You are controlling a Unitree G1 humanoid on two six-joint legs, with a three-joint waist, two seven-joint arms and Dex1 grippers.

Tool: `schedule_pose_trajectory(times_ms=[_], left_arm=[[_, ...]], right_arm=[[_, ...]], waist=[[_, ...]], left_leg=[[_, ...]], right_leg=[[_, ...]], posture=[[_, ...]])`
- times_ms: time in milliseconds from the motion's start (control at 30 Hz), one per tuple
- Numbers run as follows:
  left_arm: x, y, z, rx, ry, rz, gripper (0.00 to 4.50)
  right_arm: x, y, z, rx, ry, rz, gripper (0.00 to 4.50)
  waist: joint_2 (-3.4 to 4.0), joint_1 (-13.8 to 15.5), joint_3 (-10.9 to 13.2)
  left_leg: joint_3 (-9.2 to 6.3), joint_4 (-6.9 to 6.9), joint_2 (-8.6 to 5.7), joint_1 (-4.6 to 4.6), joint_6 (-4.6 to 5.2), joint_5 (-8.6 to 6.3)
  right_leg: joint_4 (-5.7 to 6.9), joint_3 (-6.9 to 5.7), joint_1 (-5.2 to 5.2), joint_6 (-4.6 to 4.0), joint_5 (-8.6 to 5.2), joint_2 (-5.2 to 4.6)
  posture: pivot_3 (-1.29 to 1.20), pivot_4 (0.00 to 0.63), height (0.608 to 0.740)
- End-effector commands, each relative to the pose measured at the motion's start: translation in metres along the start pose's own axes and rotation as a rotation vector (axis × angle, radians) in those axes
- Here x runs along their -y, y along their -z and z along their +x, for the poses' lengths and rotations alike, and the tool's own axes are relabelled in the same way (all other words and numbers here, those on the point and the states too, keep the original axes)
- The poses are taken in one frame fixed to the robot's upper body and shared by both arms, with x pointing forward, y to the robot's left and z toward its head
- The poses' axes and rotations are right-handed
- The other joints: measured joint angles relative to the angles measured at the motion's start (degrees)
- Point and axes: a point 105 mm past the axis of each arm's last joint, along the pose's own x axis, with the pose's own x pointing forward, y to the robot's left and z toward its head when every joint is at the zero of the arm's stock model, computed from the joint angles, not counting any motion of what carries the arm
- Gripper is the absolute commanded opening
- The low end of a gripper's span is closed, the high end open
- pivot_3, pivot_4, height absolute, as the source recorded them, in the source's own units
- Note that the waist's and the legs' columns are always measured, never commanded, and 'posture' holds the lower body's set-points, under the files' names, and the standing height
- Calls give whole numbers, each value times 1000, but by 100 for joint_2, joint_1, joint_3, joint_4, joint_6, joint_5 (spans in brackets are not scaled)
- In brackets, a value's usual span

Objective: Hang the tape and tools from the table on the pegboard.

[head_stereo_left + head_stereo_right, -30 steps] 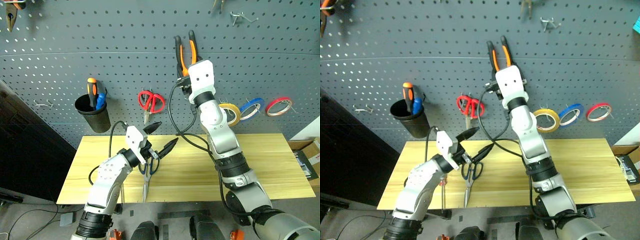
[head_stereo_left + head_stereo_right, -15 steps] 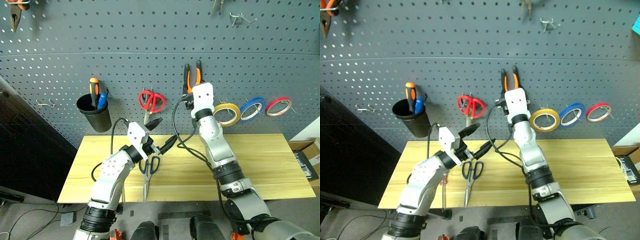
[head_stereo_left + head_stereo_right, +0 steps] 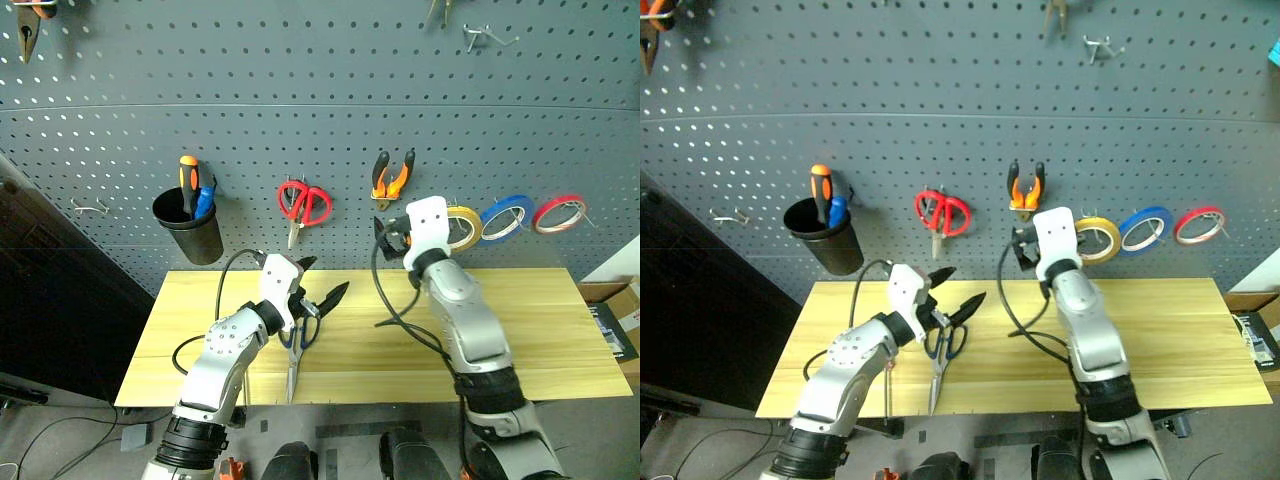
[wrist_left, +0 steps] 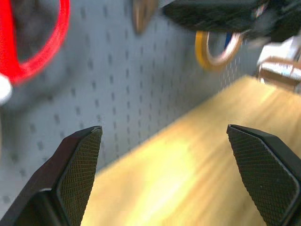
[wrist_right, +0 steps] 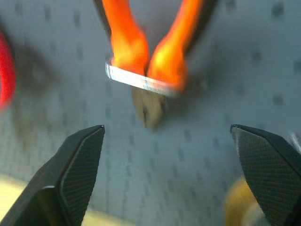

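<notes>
Next, I close my left gripper around the screw (image 3: 295, 352) of the scissors with dark handles, where the blades cross just below those handles.
The orange-and-black pliers (image 3: 392, 178) hang on the dark grey pegboard (image 3: 300, 100), handles up. Just below them my right gripper (image 5: 167, 128) is open, pointing at the board, with nothing between its fingers. The yellowish tape (image 3: 1098, 238) hangs on the board right of that wrist. The scissors with dark handles (image 3: 297, 340) lie on the wooden table (image 3: 560, 330), blades towards the front edge. My left gripper (image 3: 322, 278) hovers open just above their handles. A slim red-handled screwdriver (image 3: 887, 372) lies left of the scissors, partly behind my left arm.
On the board hang a black cup (image 3: 187, 225) with orange and blue handles, red scissors (image 3: 303, 203), a blue roll (image 3: 503, 215) and a red roll (image 3: 558, 212). Bare hooks (image 3: 485, 38) sit higher up. A cardboard box (image 3: 615, 310) stands off the table's right end.
My right gripper brought the pliers down the board, let go and opened; they now hang by themselves. That arm has sunk and drawn back. My left gripper dropped slightly towards the scissors.
</notes>
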Motion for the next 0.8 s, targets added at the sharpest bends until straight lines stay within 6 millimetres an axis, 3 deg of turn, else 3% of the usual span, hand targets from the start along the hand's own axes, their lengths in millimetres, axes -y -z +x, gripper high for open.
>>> schedule_pose_trajectory(times_ms=[33,333,567,800], left_arm=[[-1,10,-7,-96,-7,-9,4500],[-5,72,-40,-499,-168,-205,4500],[-1,107,-50,-754,-261,-306,4500],[0,126,-35,-843,-291,-297,4500]], right_arm=[[-6,-17,-24,12,-142,19,4462],[-79,-18,-102,-152,-755,197,4462],[-91,-19,-111,-200,-836,191,4462],[-94,-14,-113,-230,-850,128,4462]], waist=[[0,-8,1],[6,-38,42],[-3,-25,79],[-12,-27,85]], left_leg=[[0,-1,0,0,0,0],[-9,-1,3,4,31,-17],[-17,6,-2,7,33,-18],[-14,3,-7,3,9,-6]], right_leg=[[0,1,0,0,0,0],[-6,-5,10,2,-1,4],[-3,-13,16,2,-1,2],[-12,-9,12,2,-1,-4]], posture=[[-7,179,740],[-43,202,740],[-62,203,740],[-90,207,740]])
